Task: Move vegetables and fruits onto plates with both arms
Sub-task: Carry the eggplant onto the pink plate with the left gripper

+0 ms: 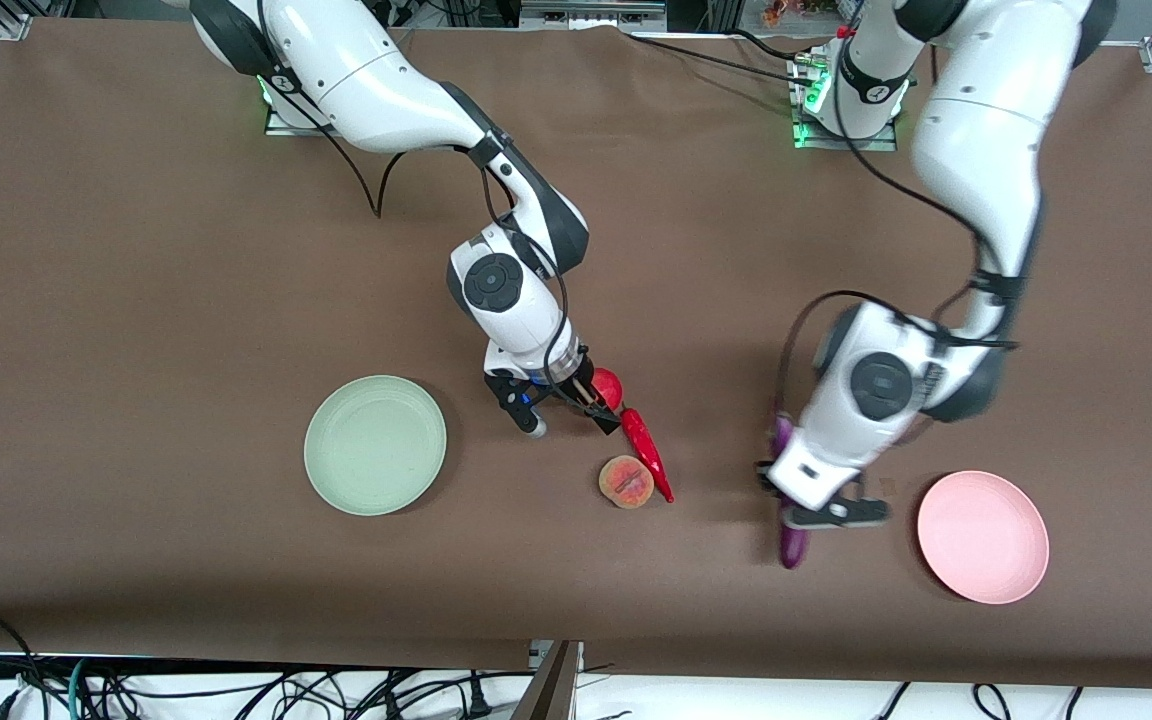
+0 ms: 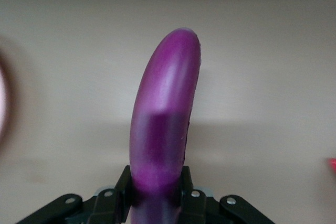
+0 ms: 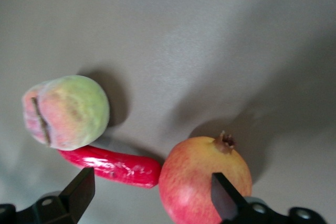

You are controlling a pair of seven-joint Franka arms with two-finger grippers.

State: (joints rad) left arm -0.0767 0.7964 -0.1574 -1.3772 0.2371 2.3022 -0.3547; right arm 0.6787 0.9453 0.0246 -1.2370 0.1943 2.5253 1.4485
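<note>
The purple eggplant, now low over the table beside the pink plate, will stick out over the rim of the plate when I let go of it with my left gripper near the middle of the pink plate (image 1: pixel 1000 514).
My left gripper (image 1: pixel 808 503) is shut on the long purple eggplant (image 1: pixel 792 545), low over the table beside the pink plate (image 1: pixel 983 536). In the left wrist view the black fingers (image 2: pixel 122 187) press both sides of the eggplant (image 2: pixel 165 119), which sticks out past my left gripper (image 2: pixel 156 195). My right gripper (image 1: pixel 568 410) is open, low over the red round fruit (image 1: pixel 608 385) and the stem end of the red chili (image 1: pixel 646 450). In the right wrist view my right gripper (image 3: pixel 152 198) straddles part of the red fruit (image 3: pixel 202 182); the chili (image 3: pixel 113 165) and the peach-like fruit (image 3: pixel 65 111) lie just past it.
The peach-like fruit (image 1: pixel 626 482) touches the chili, nearer the front camera than the red fruit. The mint green plate (image 1: pixel 375 445) lies toward the right arm's end and holds nothing. Brown cloth covers the table; cables hang below its front edge.
</note>
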